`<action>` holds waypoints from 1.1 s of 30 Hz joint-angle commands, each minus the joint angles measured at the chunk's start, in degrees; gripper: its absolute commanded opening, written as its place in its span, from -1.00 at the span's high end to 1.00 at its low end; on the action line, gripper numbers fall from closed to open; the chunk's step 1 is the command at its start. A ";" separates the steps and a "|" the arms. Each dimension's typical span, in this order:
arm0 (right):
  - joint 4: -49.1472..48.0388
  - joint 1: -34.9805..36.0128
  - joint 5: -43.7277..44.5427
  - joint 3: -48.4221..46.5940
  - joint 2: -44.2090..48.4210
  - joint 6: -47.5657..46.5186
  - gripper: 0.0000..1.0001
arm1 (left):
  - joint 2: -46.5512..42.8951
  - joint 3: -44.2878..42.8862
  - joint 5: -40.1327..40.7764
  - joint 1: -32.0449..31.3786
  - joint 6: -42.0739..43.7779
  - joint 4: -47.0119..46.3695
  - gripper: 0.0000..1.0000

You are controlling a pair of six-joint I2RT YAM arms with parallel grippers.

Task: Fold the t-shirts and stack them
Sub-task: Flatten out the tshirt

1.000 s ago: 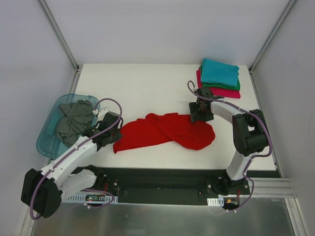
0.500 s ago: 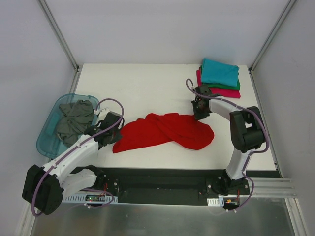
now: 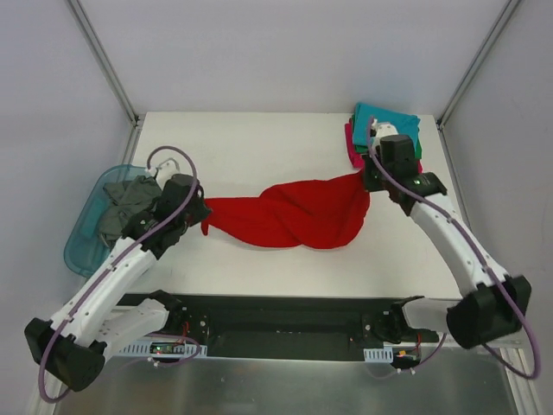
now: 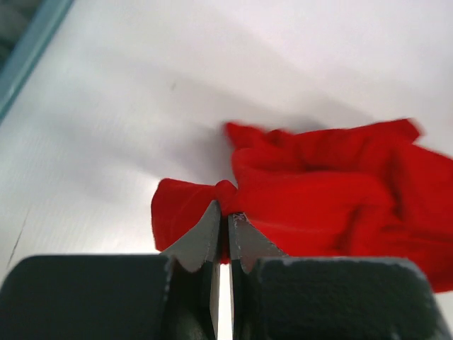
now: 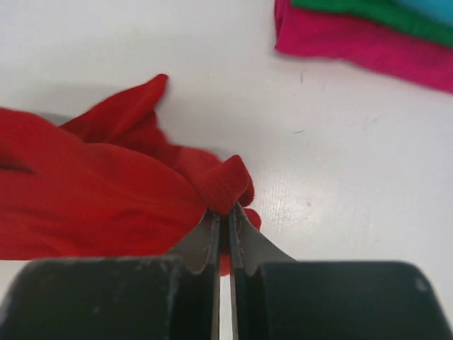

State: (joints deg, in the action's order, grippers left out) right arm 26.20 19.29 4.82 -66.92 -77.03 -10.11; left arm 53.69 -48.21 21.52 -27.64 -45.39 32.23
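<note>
The red t-shirt hangs twisted from its pinched ends; next I lay it down, then take its loose near edge [image 3: 331, 245] with my right gripper before folding.
A bright red t-shirt [image 3: 298, 213] hangs stretched and twisted between my two grippers over the middle of the white table. My left gripper [image 3: 204, 216] is shut on its left end, and red cloth [image 4: 318, 188] bunches at the fingertips [image 4: 212, 216] in the left wrist view. My right gripper [image 3: 367, 176] is shut on the right end, where a fold of red cloth [image 5: 106, 198] is pinched. A folded stack sits at the back right: a teal t-shirt [image 3: 386, 124] on top, a green t-shirt [image 5: 368, 13] under it, a magenta-pink t-shirt [image 5: 354, 44] lowest. A dark grey t-shirt [image 3: 130, 207] lies crumpled in the tub.
A translucent blue plastic tub [image 3: 82, 238] stands at the table's left edge, close to my left arm. The folded stack lies just behind my right gripper. Metal frame posts [image 3: 104, 60] rise at the back corners. A black rail [image 3: 276, 324] runs along the near edge.
My right gripper closed on the red shirt's right end and lifted it up and back towards the stack. My left gripper pulled its end up and a little back, stretching the shirt.
</note>
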 commanded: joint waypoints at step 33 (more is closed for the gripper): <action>-0.87 -3.98 22.17 -0.61 16.87 -1.06 0.94 | 9.70 -12.27 -8.54 9.76 5.65 1.88 0.63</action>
State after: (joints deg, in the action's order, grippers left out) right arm 32.58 18.52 20.69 -77.14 -49.45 -10.55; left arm 48.69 -64.99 22.06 -25.19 -39.59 33.76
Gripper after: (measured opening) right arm 0.034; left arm 0.106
